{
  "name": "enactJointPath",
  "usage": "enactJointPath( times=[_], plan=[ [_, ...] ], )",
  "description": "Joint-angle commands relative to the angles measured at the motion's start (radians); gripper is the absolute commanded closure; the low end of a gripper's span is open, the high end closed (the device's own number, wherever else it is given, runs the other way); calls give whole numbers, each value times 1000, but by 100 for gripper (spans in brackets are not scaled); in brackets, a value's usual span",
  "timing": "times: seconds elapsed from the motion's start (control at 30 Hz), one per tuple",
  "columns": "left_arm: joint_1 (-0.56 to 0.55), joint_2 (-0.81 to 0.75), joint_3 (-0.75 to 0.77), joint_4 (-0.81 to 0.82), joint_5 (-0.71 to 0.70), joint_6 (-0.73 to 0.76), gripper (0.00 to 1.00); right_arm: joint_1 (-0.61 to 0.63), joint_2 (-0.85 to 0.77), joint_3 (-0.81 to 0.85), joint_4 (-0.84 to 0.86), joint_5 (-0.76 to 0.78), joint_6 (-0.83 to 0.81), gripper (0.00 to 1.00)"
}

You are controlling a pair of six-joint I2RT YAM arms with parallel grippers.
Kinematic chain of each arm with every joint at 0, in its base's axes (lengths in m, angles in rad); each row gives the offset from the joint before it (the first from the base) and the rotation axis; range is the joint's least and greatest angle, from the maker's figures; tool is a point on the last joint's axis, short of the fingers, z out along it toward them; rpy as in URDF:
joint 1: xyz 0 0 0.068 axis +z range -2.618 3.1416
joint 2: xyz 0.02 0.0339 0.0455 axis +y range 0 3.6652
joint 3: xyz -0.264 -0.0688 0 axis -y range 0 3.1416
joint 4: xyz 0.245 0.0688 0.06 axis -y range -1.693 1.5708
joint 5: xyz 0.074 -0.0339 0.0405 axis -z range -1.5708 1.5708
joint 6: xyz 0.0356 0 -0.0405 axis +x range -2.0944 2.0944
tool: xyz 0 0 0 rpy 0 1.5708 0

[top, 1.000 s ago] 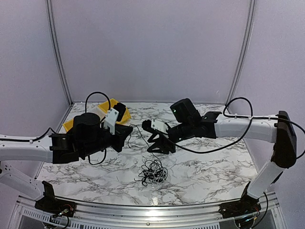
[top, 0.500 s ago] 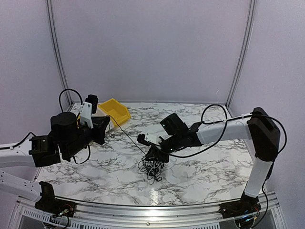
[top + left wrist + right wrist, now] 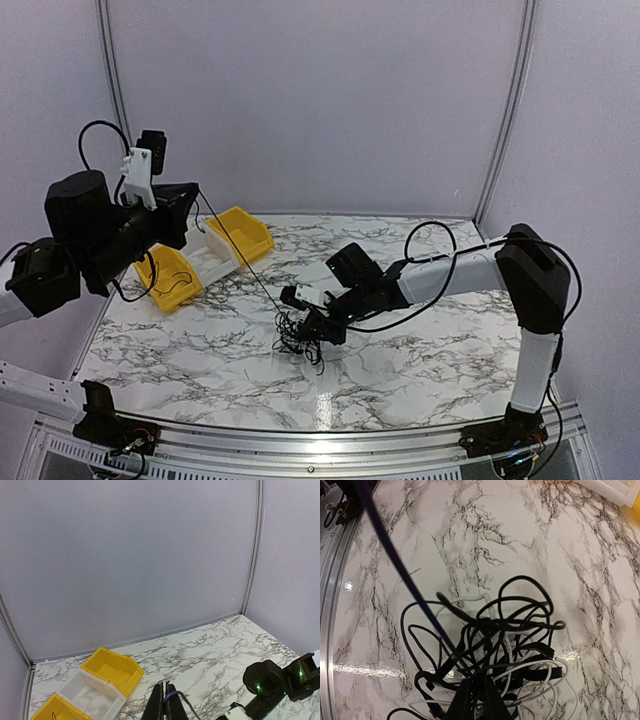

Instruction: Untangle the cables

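Note:
The dark cable runs tight into the clump, so next my left gripper lets go of the dark cable's end and takes it beside the clump [image 3: 264, 288] while my right gripper grips strands of cable again.
The cables [image 3: 300, 338] lie as a clump of thin black and white wires on the marble table, left of centre. My right gripper [image 3: 314, 326] is low on the clump and shut on its strands; the right wrist view shows the clump [image 3: 512, 640] just past the closed gripper [image 3: 477, 701]. My left gripper [image 3: 190, 200] is raised high at the left and shut on one dark cable [image 3: 240, 255], which runs taut down to the clump. The left wrist view shows the left gripper [image 3: 165, 703] closed on that cable's purple-tinted end [image 3: 175, 696]. The strand crosses the right wrist view [image 3: 395, 555].
A yellow bin [image 3: 241, 232], a white bin [image 3: 208, 252] and another yellow bin [image 3: 168, 276] stand in a row at the back left, also in the left wrist view [image 3: 112, 672]. A metal rail [image 3: 300, 440] runs along the table's front edge. Grey walls enclose the table.
My left gripper rose up and to the left, pulling one cable taut out of the clump. My right gripper came down onto the clump, which has shifted a little left.

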Motion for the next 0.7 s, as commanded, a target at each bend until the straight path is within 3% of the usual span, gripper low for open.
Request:
enactJointPath(
  times=[0.0, 0.13, 0.37, 0.5, 0.67],
  plan=[
    [6, -34, 156, 12, -49, 42, 100, -1, 62, 17, -77, 34, 20, 86],
    [7, -13, 269, -13, -27, 74, 100, -2, 78, 27, -81, 58, 30, 81],
    [6, 52, 444, -82, 44, 57, 100, -9, 80, 41, -96, 69, 31, 85],
    [6, 62, 417, -86, 50, 54, 100, -28, 44, 44, -102, 86, 25, 86],
    [6, 18, 280, -83, 24, -50, 100, -117, -29, 27, -105, 99, 14, 87]
  ],
)
